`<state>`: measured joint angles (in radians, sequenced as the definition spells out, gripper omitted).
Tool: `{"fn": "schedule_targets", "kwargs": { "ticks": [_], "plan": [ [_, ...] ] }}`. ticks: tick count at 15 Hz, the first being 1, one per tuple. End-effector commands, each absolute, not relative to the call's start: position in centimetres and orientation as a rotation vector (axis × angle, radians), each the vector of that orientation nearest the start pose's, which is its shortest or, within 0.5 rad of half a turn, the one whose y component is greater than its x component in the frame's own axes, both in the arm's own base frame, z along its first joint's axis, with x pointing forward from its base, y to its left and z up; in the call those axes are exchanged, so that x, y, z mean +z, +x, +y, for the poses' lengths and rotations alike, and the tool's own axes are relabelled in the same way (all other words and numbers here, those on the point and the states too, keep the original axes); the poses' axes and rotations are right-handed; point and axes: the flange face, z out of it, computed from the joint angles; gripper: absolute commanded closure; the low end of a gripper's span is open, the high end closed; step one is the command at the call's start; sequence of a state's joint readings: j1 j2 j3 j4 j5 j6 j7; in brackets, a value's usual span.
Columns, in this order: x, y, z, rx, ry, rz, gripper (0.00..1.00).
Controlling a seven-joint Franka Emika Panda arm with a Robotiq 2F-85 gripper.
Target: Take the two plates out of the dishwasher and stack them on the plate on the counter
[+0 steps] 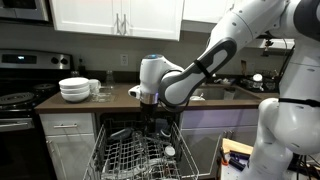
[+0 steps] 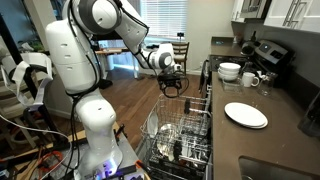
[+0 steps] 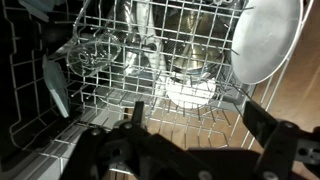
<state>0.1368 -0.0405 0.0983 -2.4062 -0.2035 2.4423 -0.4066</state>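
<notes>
Next, I close my gripper on the white plate's rim (image 1: 161,176) (image 3: 248,80), where that plate stands on its edge at the front of the dishwasher rack.
The dishwasher rack (image 3: 100,95) is pulled out and shows in both exterior views (image 1: 140,155) (image 2: 180,132). In the wrist view a white plate (image 3: 265,40) stands on edge at the rack's upper right. A second white dish (image 3: 190,92) lies low in the middle behind the wires; its shape is unclear. My gripper (image 3: 198,125) is open and empty, hovering above the rack, apart from both. It also shows in both exterior views (image 1: 150,100) (image 2: 172,86). A white plate (image 2: 245,114) lies flat on the counter.
Glasses (image 3: 100,50) stand in the rack's left part. Stacked white bowls (image 1: 74,90) (image 2: 229,71) and mugs (image 2: 250,79) sit on the counter by the stove (image 1: 18,98). A sink (image 1: 215,92) lies behind the arm.
</notes>
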Motion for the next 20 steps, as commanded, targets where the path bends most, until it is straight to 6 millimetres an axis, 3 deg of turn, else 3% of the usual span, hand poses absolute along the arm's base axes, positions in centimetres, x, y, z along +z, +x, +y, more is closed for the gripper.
{"fn": "schedule_targets", "kwargs": {
  "ticks": [1, 3, 8, 13, 20],
  "plan": [
    [32.2, 46.3, 12.5, -0.086, -2.939, -1.307, 0.0],
    [31.6, 45.4, 13.0, -0.068, -2.923, -1.348, 0.0],
    [31.4, 45.8, 13.1, -0.032, -2.951, -1.323, 0.0],
    [28.6, 45.7, 13.3, 0.04, -2.921, -1.332, 0.0],
    [26.7, 45.8, 14.9, 0.085, -2.879, -1.329, 0.0]
  ]
}}
